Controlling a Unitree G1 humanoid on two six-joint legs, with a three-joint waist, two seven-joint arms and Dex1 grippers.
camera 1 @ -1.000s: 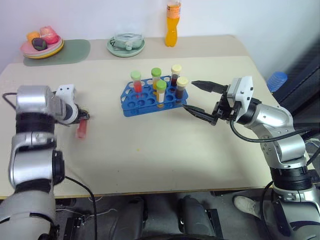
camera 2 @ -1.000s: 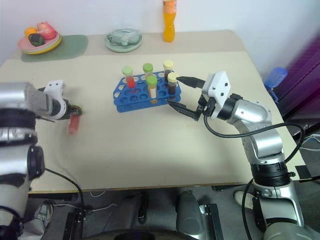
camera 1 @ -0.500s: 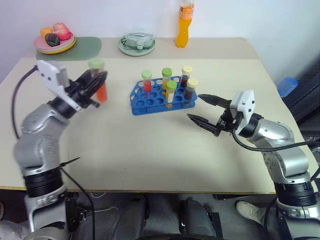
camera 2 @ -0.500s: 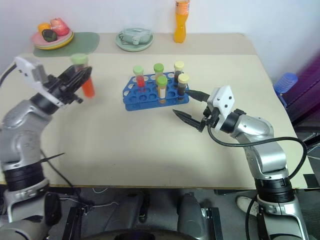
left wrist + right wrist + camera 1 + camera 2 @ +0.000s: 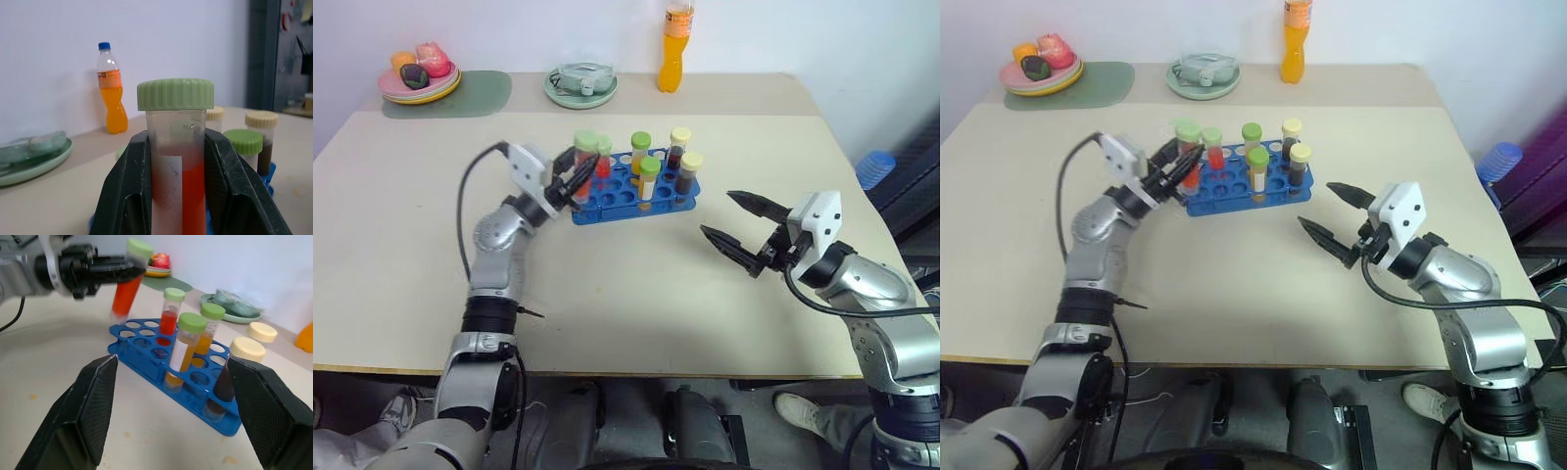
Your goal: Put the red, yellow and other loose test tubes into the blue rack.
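Next, I release the red test tube from my left gripper in the rack's near-row hole [image 5: 608,199], the one that is in front of the other red tube.
My left gripper [image 5: 576,174] is shut on a loose test tube [image 5: 585,143] with red liquid and a pale green cap, held roughly upright over the left end of the blue rack [image 5: 615,213]. In the left wrist view the black fingers [image 5: 131,186] clamp this tube [image 5: 176,171] from both sides. Several capped tubes stand in the rack: red, yellow and dark brown ones [image 5: 689,171]. My right gripper [image 5: 717,212] is open and empty above the table, to the right of the rack and pointing towards it. Through its spread fingers [image 5: 95,401] I see the rack [image 5: 142,357] and the held tube [image 5: 126,293].
At the table's far edge stand an orange drink bottle [image 5: 675,47], a green plate [image 5: 579,88] and a plate of fruit [image 5: 419,80] on a green mat [image 5: 484,94]. A blue object [image 5: 873,166] sits beyond the table's right edge.
My left arm swung right and up, carrying the red tube from the table's left side to the rack's left end. The right gripper drew back a little from the rack, still open.
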